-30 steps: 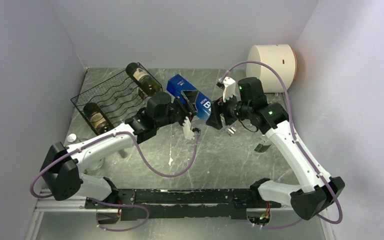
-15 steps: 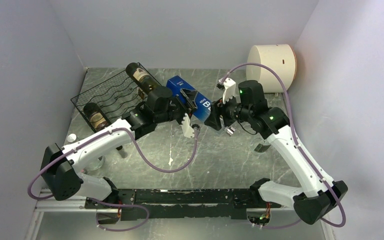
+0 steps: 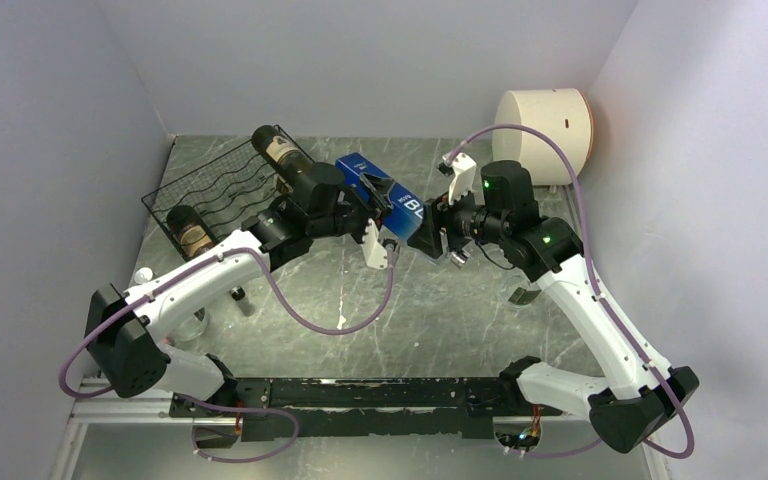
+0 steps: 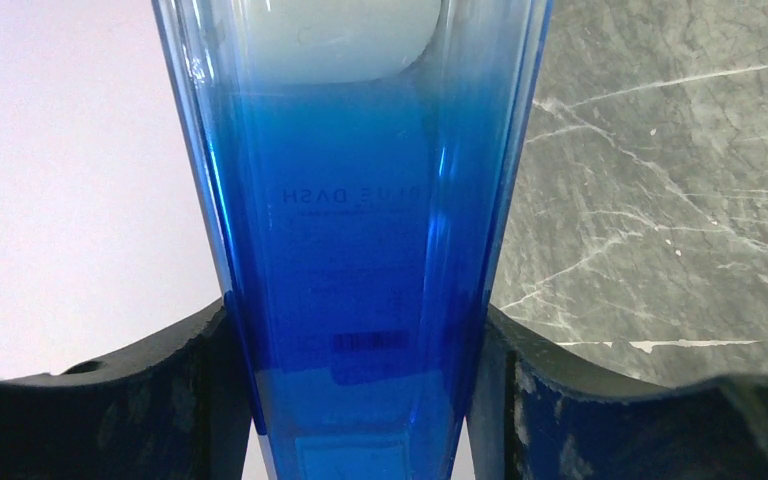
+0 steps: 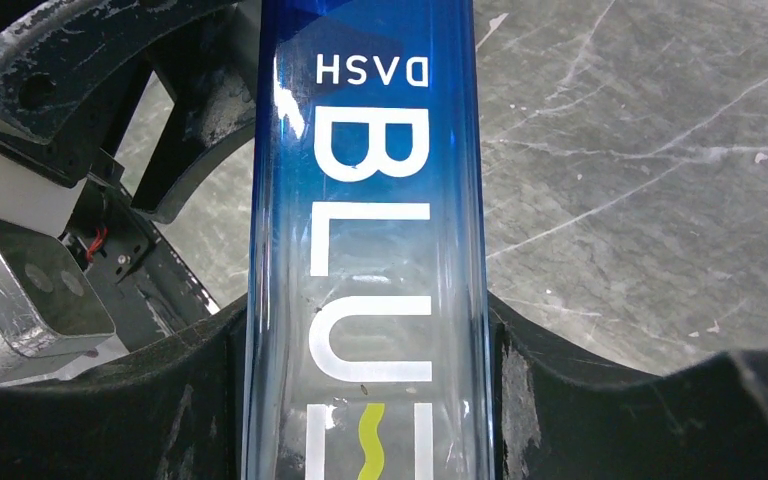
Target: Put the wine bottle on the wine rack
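My right gripper is going to set the blue glass bottle down between the dark bottles on the wine rack (image 3: pixel 267 193).
A blue glass bottle (image 3: pixel 380 195) with white lettering hangs in the air, lying tilted between both arms, just right of the black wire wine rack (image 3: pixel 222 190). My left gripper (image 3: pixel 368 192) is shut on the bottle's wider end; the left wrist view shows its blue body (image 4: pixel 360 270) pressed between the jaws. My right gripper (image 3: pixel 426 228) is shut on the other end, where the right wrist view shows the label (image 5: pixel 370 250). Two dark bottles lie on the rack, one at the back (image 3: pixel 282 155) and one at the front left (image 3: pixel 190 232).
A cream cylinder (image 3: pixel 545 120) stands at the back right by the wall. A small white-capped object (image 3: pixel 143 276) sits near the left arm. Grey walls close in both sides of the marble tabletop (image 3: pixel 440 310).
Both arms have held the blue bottle almost in place; only the right gripper has risen a little. Both grips stay shut.
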Robot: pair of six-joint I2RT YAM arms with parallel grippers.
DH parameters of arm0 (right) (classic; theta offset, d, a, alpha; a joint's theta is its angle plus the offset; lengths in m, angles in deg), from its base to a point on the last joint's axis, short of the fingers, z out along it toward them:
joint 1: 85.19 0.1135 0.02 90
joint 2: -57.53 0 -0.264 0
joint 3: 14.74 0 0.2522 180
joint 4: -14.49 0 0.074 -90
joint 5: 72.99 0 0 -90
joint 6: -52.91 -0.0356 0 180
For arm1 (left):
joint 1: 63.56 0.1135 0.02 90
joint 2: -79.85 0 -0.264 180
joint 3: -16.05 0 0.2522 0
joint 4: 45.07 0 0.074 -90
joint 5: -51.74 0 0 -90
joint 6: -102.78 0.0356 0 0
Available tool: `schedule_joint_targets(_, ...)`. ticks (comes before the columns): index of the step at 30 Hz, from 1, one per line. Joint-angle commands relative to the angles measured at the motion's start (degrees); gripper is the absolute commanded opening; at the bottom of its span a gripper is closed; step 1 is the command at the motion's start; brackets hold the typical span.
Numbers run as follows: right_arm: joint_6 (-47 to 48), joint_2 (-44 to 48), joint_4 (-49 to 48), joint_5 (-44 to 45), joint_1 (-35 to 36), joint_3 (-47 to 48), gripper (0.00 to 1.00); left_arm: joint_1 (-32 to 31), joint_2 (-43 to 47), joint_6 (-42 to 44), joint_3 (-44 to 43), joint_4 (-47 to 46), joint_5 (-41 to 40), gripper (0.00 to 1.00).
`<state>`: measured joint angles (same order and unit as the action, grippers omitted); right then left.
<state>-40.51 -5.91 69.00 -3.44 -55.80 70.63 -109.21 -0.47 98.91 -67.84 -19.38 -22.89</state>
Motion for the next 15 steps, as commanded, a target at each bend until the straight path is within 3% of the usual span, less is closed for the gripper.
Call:
schedule_joint_targets(1, -1.8, 0.7, -2.28, 3.69, 0.32, -1.13, 0.4, 1.38, 2.32, -6.68, -6.16, -10.58, 1.95, 0.07)
schedule_joint_targets(5, -3.37, 0.74, -3.95, 5.01, 0.28, -0.28, 0.05, 1.77, 1.69, -8.43, -7.37, -9.04, 1.1, 0.07)
schedule_joint_targets(7, -4.02, 1.02, -5.02, 6.25, 0.31, 0.19, 0.0, 1.94, 1.84, -9.36, -6.63, -9.73, 0.55, 0.09)
schedule_joint_targets(13, -5.72, 1.96, -8.75, 8.56, 0.32, 1.21, 0.0, 1.96, 3.33, -12.41, -1.78, -15.36, -1.42, 0.88)
schedule_joint_targets(14, -5.94, 2.0, -9.47, 8.55, 0.32, 1.43, 0.0, 1.9, 3.46, -12.65, -0.98, -16.22, -2.18, 0.98)
schedule_joint_targets(15, -6.29, 2.07, -9.96, 8.79, 0.27, 1.77, 0.0, 1.85, 3.6, -13.01, -0.37, -16.84, -2.75, 1.0)
